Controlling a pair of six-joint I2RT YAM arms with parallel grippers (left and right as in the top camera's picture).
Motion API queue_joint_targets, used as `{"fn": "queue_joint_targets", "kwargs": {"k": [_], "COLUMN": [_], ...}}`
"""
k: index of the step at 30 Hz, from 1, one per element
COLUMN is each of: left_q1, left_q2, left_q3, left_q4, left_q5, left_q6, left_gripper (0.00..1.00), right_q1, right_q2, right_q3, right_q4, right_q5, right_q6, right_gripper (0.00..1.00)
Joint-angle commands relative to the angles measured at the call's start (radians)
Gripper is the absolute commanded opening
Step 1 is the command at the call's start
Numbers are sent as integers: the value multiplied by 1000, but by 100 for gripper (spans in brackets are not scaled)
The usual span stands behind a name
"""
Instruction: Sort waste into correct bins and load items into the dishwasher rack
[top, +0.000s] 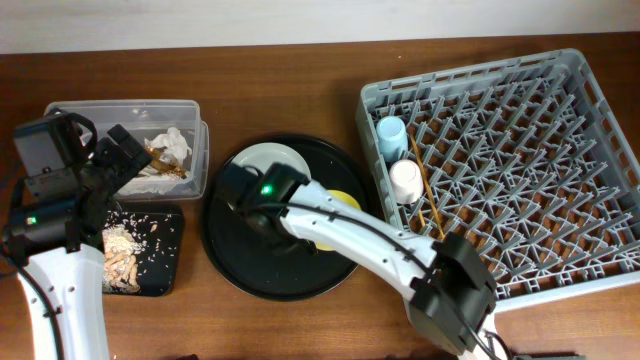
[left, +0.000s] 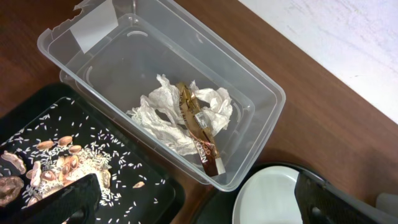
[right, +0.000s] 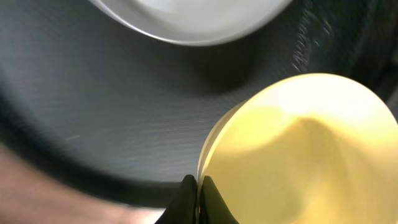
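My right gripper needs to put the yellow bowl down in the rack (top: 438, 239). It will let go of the bowl just in front of the pale pink cup.
My right gripper (right: 196, 186) is shut on the rim of the yellow bowl (right: 298, 149), over the round black tray; overhead it (top: 268, 195) partly hides the bowl (top: 343, 203). The pale plate (top: 270, 160) lies on the same tray, beside the bowl. My left gripper (left: 199, 208) is open and empty, above the near corner of the clear box (left: 261, 93). The box holds white tissues (left: 161, 112) and a gold wrapper (left: 199, 127). The shallow black tray (left: 143, 180) holds food scraps (left: 46, 165). The rack (top: 520, 170) holds a blue cup (top: 391, 135), a pale pink cup (top: 406, 180) and chopsticks (top: 430, 200).
The large round black tray (top: 240, 260) sits mid-table between the bins and the rack. My right arm stretches across it from the front right. Brown table (top: 280, 80) shows behind the tray, and a pale wall runs along the far edge.
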Motion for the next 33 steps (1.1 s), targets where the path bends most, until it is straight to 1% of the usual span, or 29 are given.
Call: {"fn": "queue_joint_targets", "kwargs": {"k": [1, 3, 6, 8, 11, 12, 14, 16, 18, 22, 24, 27, 29, 33], "left_q1": [5, 5, 5, 5, 5, 5, 5, 5, 5, 5, 5, 5, 5, 5], "left_q2": [-5, -5, -5, -5, -5, -5, -5, -5, -5, -5, -5, -5, -5, -5], "left_q3": [10, 10, 10, 10, 10, 10, 10, 10, 10, 10, 10, 10, 10, 10], "left_q4": [1, 1, 1, 1, 2, 1, 2, 1, 1, 2, 1, 1, 1, 1], "left_q5": [7, 7, 7, 7, 7, 7, 7, 7, 7, 7, 7, 7, 7, 7], "left_q6": [-3, -3, -3, -3, -3, -3, -3, -3, -3, -3, -3, -3, -3, -3], "left_gripper": [99, 99, 99, 99, 99, 99, 99, 99, 99, 99, 99, 99, 99, 99], "right_q1": [-94, -160, -300, -407, -562, -603, -729, -807, -890, -962, -982, -1025, -1081, -1185], "right_q2": [-111, -172, -268, -322, -376, -385, -399, -399, -399, -407, -412, -415, -415, -415], "right_q3": [78, 78, 78, 78, 77, 77, 77, 77, 58, -56, -165, -318, -445, -653], "right_q4": [-22, -23, -30, -42, -89, -105, -182, -259, -344, -348, -348, -349, -348, -348], "right_q5": [-216, -289, -476, -634, -882, -935, -1114, -1203, -1236, -1221, -1233, -1334, -1412, -1442], "right_q6": [-74, -79, -138, -194, -296, -321, -447, -547, -649, -703, -742, -827, -904, -1008], "right_gripper": [4, 4, 4, 4, 4, 4, 4, 4, 4, 4, 4, 4, 4, 4]}}
